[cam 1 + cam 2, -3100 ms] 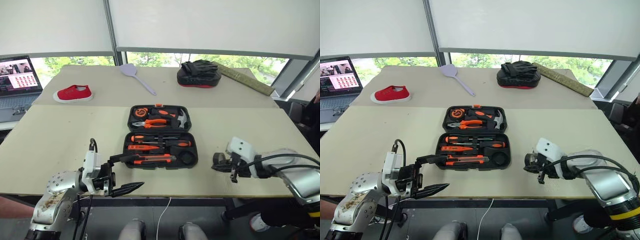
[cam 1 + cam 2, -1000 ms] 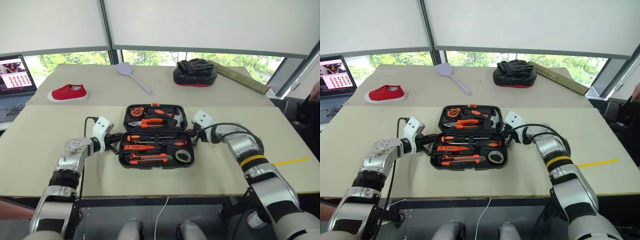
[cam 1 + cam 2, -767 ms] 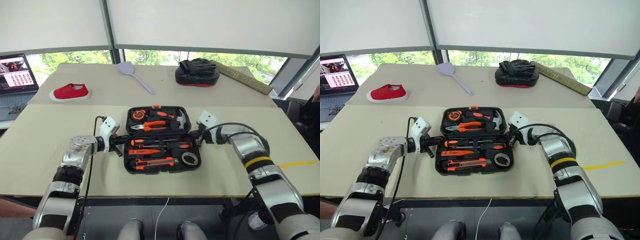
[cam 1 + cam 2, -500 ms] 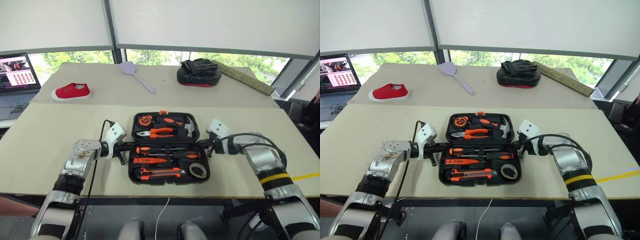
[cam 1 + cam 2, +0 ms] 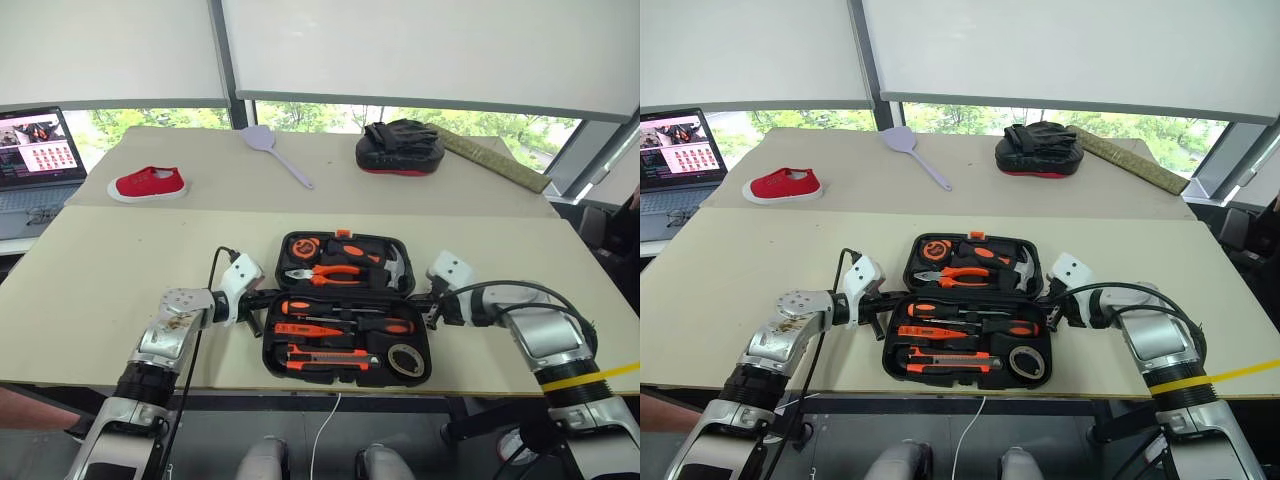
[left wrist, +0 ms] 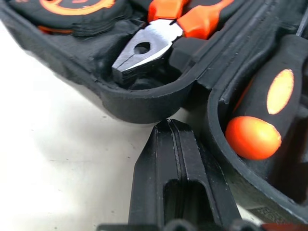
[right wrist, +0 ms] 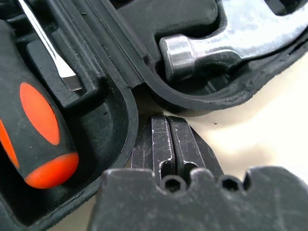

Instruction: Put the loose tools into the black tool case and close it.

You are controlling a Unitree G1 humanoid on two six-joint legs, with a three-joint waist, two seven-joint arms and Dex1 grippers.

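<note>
The notch at the hinge has my shut right gripper in it, so that gripper should open and take the far half's rim [image 5: 410, 271] beside the hammer before it closes the case.
The black tool case [image 5: 276, 345] lies open near the table's front edge. Its near half holds orange-and-black screwdrivers [image 5: 345, 307], an orange-black utility knife [image 5: 325, 353] and a grey-black tape roll [image 5: 404, 358]. The far half holds pliers, a hammer and a tape measure. My left gripper [image 5: 262, 300] is shut, and its tip sits in the notch between the two halves at the case's left end [image 6: 169, 124]. My right gripper [image 5: 428, 302] is shut too, wedged in the same notch at the right end [image 7: 166, 118]. Neither holds anything.
On the far table lie a red shoe [image 5: 147, 185], a lilac spatula [image 5: 275, 150], a black padded mitt [image 5: 400, 150] and a long rough strip [image 5: 495, 160]. A laptop [image 5: 35, 150] stands at the far left. A seam [image 5: 150, 208] joins the two tabletops.
The open case has slid toward the table's front edge and a little to the right, with both shut grippers staying at its hinge ends. Both arms have drawn back.
</note>
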